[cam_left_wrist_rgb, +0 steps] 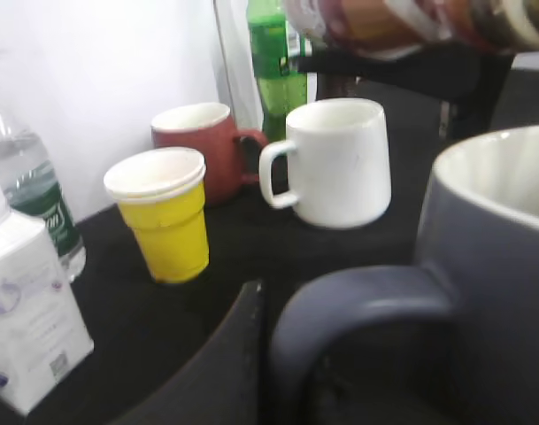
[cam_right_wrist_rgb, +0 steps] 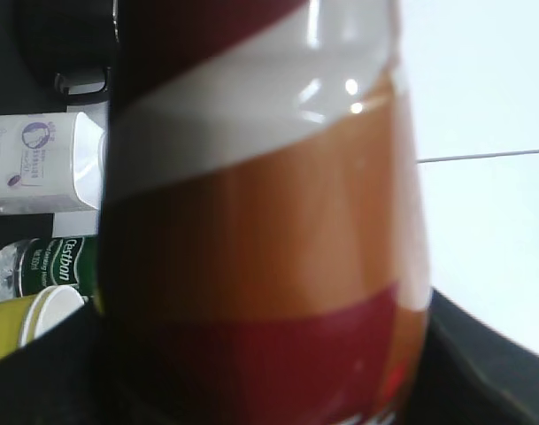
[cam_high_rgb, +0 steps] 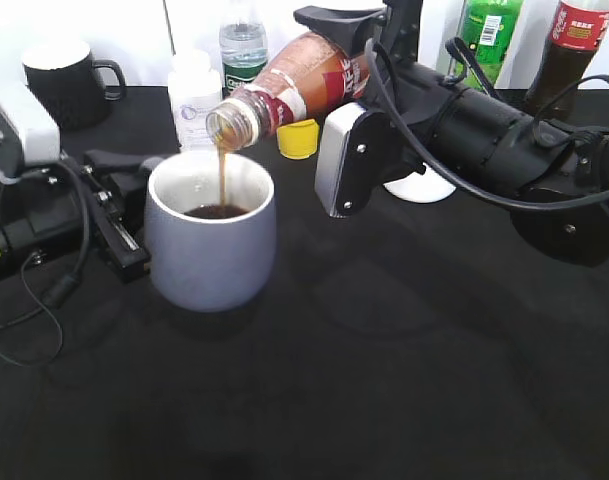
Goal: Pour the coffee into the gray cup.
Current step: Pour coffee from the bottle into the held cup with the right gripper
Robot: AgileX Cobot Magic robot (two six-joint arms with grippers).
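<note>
I need to use my left gripper to set the gray cup down just in front of the black mug (cam_high_rgb: 114, 166), beside the white carton. The gray cup will then stand upright on the black table.
The coffee bottle (cam_high_rgb: 289, 90), with a red-brown label, is tilted mouth-down to the left. My right gripper (cam_high_rgb: 332, 88) is shut on its body, which fills the right wrist view (cam_right_wrist_rgb: 260, 221). A thin stream of coffee (cam_high_rgb: 224, 175) falls from the bottle's mouth into the gray cup (cam_high_rgb: 210, 240), where dark coffee (cam_high_rgb: 214, 211) pools. The cup is held upright above the black table. My left gripper (cam_high_rgb: 134, 210) is at the cup's left side, closed around its loop handle (cam_left_wrist_rgb: 358, 297). One black finger (cam_left_wrist_rgb: 238, 354) shows beside the handle.
At the back stand a black mug (cam_high_rgb: 69, 80), a white carton (cam_high_rgb: 194, 95), a water bottle (cam_high_rgb: 242, 45), a green bottle (cam_high_rgb: 489, 35) and a cola bottle (cam_high_rgb: 569, 50). A yellow cup (cam_left_wrist_rgb: 163, 217), a red-brown mug (cam_left_wrist_rgb: 203, 150) and a white mug (cam_left_wrist_rgb: 340, 159) stand behind the cup.
</note>
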